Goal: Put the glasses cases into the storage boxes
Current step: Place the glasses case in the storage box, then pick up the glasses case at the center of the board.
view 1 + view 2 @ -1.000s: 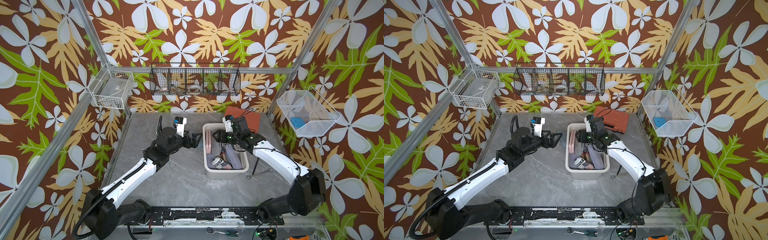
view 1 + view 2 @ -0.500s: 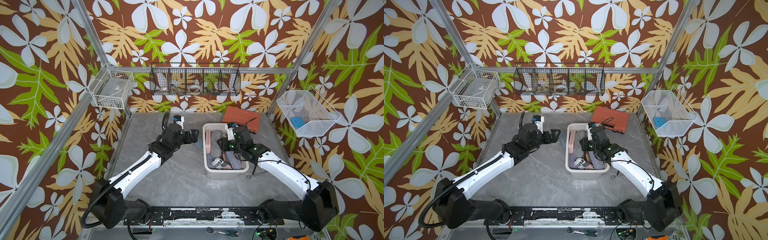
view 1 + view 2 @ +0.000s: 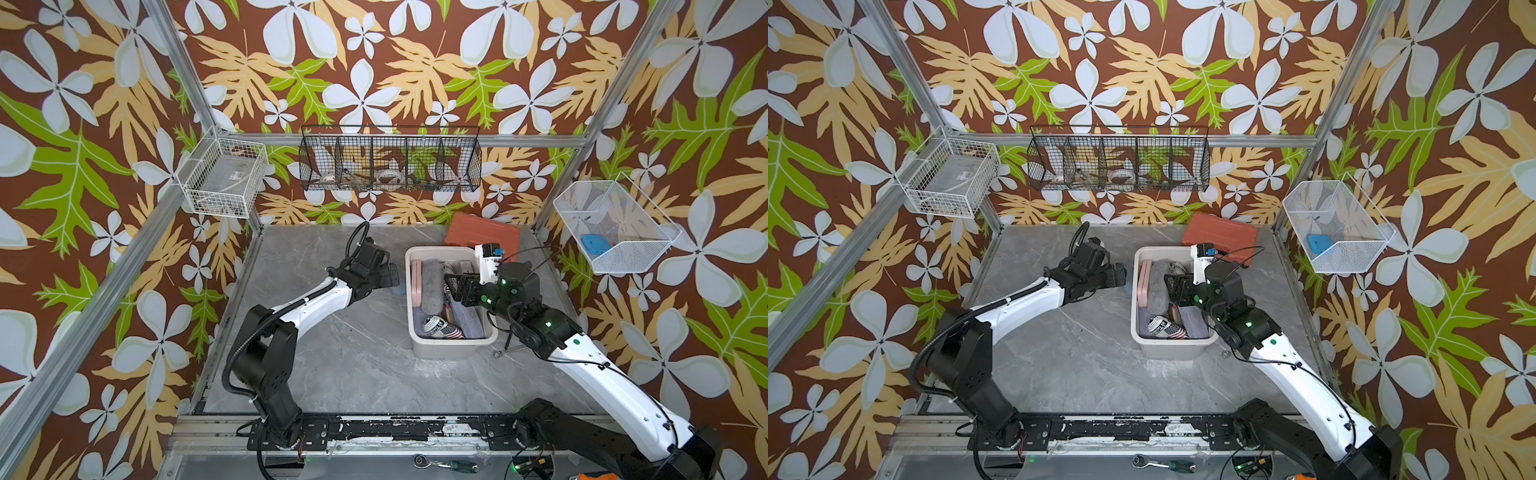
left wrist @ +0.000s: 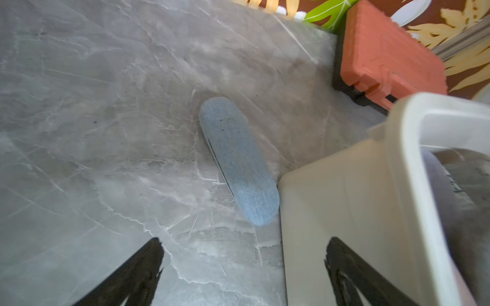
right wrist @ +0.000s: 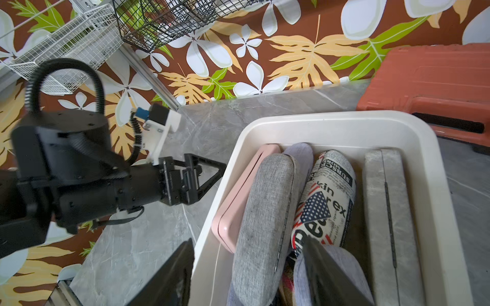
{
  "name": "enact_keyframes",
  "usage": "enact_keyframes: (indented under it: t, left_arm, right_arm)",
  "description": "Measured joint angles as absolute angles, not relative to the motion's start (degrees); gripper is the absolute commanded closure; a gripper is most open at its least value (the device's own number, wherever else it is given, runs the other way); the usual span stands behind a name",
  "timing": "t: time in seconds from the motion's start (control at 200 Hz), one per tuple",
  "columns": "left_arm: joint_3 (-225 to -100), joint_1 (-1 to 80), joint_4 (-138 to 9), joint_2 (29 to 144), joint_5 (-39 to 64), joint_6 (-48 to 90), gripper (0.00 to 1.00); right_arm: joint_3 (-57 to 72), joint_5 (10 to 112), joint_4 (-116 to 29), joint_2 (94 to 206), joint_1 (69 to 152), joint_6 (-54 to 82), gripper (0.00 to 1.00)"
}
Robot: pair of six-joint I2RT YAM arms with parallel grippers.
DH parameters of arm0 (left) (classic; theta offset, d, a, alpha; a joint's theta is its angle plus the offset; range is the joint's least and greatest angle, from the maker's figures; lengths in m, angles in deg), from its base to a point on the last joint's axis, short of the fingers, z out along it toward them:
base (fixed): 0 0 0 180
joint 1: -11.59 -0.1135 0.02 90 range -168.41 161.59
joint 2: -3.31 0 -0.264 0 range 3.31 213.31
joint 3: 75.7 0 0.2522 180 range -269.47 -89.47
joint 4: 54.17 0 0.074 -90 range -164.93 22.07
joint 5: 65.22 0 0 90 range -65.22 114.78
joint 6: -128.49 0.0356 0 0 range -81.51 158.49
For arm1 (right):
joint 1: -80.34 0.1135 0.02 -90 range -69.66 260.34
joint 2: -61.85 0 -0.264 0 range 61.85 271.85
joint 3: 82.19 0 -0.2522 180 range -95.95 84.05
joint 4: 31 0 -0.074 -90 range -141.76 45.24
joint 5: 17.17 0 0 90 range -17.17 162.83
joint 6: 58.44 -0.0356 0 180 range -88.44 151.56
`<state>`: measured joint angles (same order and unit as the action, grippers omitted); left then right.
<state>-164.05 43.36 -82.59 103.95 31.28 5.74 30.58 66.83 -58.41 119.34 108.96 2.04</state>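
Observation:
Next, my left gripper closes across the middle (image 3: 396, 284) (image 4: 240, 161) of the light blue glasses case that lies next to the cream storage box.
The cream storage box (image 3: 453, 347) (image 3: 1171, 349) (image 5: 344, 119) holds several glasses cases: pink (image 5: 238, 201), grey (image 5: 265, 212), newspaper-print (image 5: 328, 190) and lavender (image 5: 299, 156). My right gripper (image 3: 451, 284) (image 5: 248, 241) hangs open over its left side, holding nothing, with the grey case below the gap. One light blue case (image 4: 238, 161) (image 3: 397, 290) lies on the table against the box's left wall (image 4: 344, 212). My left gripper (image 3: 392, 274) (image 4: 244, 243) hovers wide open just above that case, empty.
An orange-red tool case (image 3: 482, 232) (image 4: 384, 53) sits behind the box at the back wall. Wire baskets hang on the left (image 3: 224, 183), back (image 3: 390, 160) and right (image 3: 611, 228) walls. A small wrench (image 3: 509, 351) lies right of the box.
The right gripper rose over the box, staying part open. The left gripper moved right, close to the box's left wall.

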Motion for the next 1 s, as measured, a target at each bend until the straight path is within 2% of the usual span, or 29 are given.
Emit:
enact_keyframes:
  t: [0.17,0.385,0.696,0.791,0.906,1.001]
  left_arm:
    - [-177.54,43.19,-89.23,114.66,36.31,1.96,0.0]
    - [-192.84,41.99,-99.11,129.37,40.92,-0.88,0.0]
    - [-193.78,41.27,-96.58,133.37,37.12,1.3,0.02]
    - [-193.78,41.27,-95.07,134.4,36.62,1.56,0.07]
    - [-197.3,41.27,-95.16,137.78,36.68,1.54,0.19]
    - [-197.82,41.07,-95.38,138.68,37.97,2.46,0.21]
  right_arm:
    - [30.69,67.23,-58.59,116.87,108.98,2.24,0.19]
    - [29.27,68.98,-59.55,114.51,108.96,2.2,0.12]
    - [29.71,69.65,-60.38,113.62,108.96,1.54,0.12]
    - [30.03,69.7,-60.68,113.57,108.96,1.54,0.12]
    - [30.25,69.81,-60.82,113.42,108.96,0.67,0.13]
    - [30.25,70.2,-61.08,113.2,108.96,0.71,0.14]
